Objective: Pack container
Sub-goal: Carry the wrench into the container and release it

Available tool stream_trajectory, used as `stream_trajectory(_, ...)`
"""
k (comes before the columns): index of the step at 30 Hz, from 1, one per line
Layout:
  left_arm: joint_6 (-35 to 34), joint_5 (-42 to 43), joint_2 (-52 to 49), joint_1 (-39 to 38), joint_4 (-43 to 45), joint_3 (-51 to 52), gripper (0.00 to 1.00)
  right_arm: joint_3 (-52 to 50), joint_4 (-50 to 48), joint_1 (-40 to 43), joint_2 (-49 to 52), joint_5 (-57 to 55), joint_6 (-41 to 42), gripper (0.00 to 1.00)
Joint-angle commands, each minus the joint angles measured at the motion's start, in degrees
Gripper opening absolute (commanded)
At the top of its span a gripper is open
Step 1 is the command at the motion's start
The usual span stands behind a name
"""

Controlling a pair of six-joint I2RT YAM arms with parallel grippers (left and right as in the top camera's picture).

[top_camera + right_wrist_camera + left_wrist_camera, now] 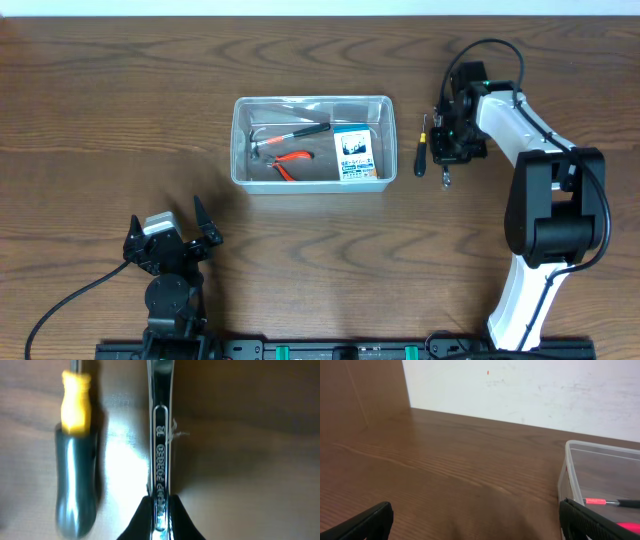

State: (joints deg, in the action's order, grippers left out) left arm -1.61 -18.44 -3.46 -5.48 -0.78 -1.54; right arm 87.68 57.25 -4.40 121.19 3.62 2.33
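My right gripper is going to put the chrome wrench down between the hammer and the red-handled pliers [296,142].
The clear plastic container [240,140] sits mid-table and holds a hammer [290,132], red-handled pliers [291,162] and a blue-and-white box [355,155]. Its corner shows in the left wrist view [570,467]. My right gripper [160,512] is shut on a chrome wrench [160,435], down by the table just right of the container [447,150]. A screwdriver with a dark handle and yellow collar [76,465] lies beside the wrench, between it and the container [421,155]. My left gripper [475,522] is open and empty, well above the table near the front left [170,240].
The white wall and the table's far edge show in the left wrist view [520,390]. The right arm's white links [530,180] stretch from the front edge to the wrench. Bare wood lies left of and in front of the container.
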Motion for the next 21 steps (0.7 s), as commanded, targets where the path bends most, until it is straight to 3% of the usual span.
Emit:
stream_trajectory(1,0.1,-1.1,0.2,-0.2,-1.6,1.3,0.98,11.1,4.6,0.1,-5.7,0.0,0.6,0.01)
stream_trajectory(4,0.1,-1.1,0.2,-0.2,-1.6,1.3,0.98,21.6,9.2,-1.8,-9.7,1.3,-0.1,0.01)
stream_trajectory(9,0.1,-1.1,0.2,-0.2,-1.6,1.3,0.98,33.3,8.3,-11.0,-15.0,4.4,-11.6,0.01)
stream_trajectory(15,0.1,-1.1,0.2,-0.2,-1.6,1.3,0.98,31.9,7.0,-26.3,-13.2,4.4,-31.7,0.01)
stream_trajectory(21,0.1,-1.1,0.2,-0.2,-1.6,1.3,0.98,26.9,5.5,-33.1,-3.1,4.0,-51.6,0.01)
